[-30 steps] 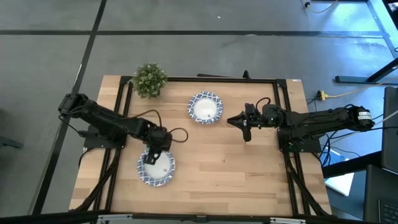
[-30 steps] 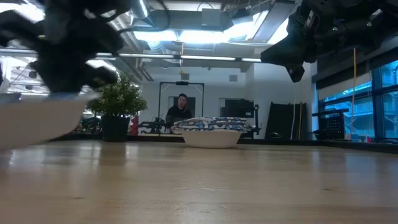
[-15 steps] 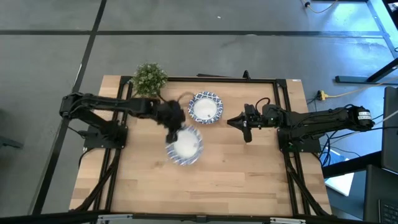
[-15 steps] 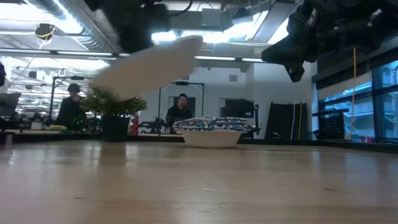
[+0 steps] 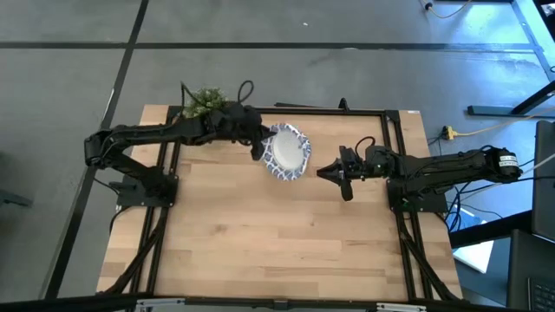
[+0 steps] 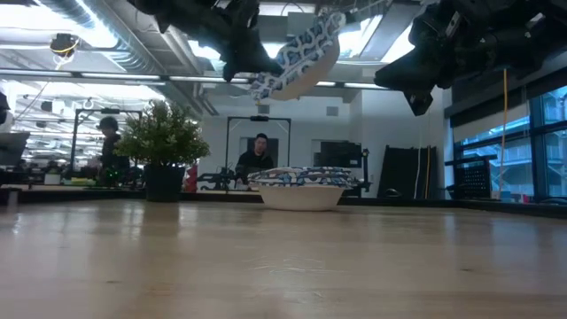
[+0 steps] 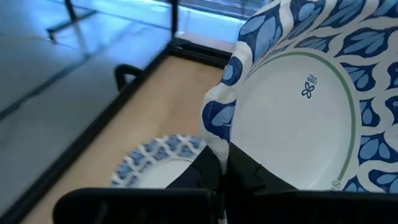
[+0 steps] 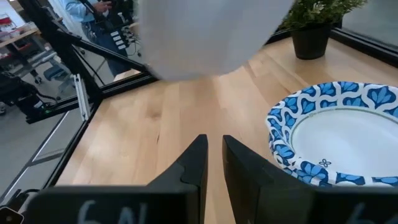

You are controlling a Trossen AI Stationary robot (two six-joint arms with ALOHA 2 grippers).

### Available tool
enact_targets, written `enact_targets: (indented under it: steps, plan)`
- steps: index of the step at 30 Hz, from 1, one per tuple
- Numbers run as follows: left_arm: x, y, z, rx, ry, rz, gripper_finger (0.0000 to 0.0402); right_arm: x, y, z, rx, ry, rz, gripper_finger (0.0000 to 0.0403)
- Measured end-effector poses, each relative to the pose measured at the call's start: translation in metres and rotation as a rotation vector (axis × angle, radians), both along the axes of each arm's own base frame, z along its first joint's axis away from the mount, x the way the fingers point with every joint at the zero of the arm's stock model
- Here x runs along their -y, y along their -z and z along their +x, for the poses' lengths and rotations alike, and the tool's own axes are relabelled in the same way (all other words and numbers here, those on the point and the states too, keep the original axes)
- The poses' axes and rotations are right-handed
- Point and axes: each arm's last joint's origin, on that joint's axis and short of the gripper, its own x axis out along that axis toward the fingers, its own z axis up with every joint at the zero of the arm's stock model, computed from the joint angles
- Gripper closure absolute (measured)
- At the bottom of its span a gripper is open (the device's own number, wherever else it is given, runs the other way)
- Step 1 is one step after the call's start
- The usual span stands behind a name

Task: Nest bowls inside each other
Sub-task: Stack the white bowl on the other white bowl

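The robot's left gripper should release the held bowl nested inside the top of the blue-and-white bowl stack [image 5: 286, 150] [image 7: 169, 177].
My left gripper [image 5: 258, 146] is shut on one blue-and-white rimmed bowl [image 5: 288, 154] and holds it in the air over the far middle of the table. That bowl also shows high up in the low view [image 6: 301, 55]. Below it a stack of the same bowls [image 6: 299, 190] rests by its base on the wood; it also appears in the left wrist view [image 7: 152, 163] and the right wrist view [image 8: 339, 142]. My right gripper [image 5: 329, 172] hovers to the right of the stack, shut and touching nothing. My left gripper pinches the held bowl's rim [image 7: 219, 127] between its two fingers [image 7: 239, 168], on the side toward the table's left. The fingers come roughly level from the left. The bowl is lifted clear and tilted, with its held side lower and its free side higher, above the stack.
A small green potted plant [image 5: 201, 100] stands at the far left corner, partly under my left arm. A black frame rail [image 5: 381, 111] borders the table. Bare wood [image 5: 277, 243] lies across the near half. People [image 6: 259, 152] are in the room behind.
My left gripper has carried a bowl from the near left of the table up and toward the far edge and right. It now stands above the stack. The bowl has gone from low above the tabletop to higher up and tilted.
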Motion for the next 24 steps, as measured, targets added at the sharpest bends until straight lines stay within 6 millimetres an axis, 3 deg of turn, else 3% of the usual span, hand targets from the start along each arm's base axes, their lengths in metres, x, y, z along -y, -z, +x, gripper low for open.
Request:
enact_targets:
  steps: [5, 16, 24]
  plan:
    - [-0.02, 0.007, -0.001, -0.009, -0.067, -0.016, 0.0401, 0.001, 0.0, 0.0, 0.0, 0.003, -0.007, 0.0352]
    - [-0.056, 0.069, 0.021, -0.127, -0.061, -0.181, 0.0401, 0.013, 0.001, -0.002, -0.015, 0.03, -0.05, 0.0352]
    - [-0.08, 0.073, 0.01, -0.112, -0.197, -0.31, 0.0401, 0.024, 0.002, -0.005, -0.022, 0.05, -0.058, 0.0352]
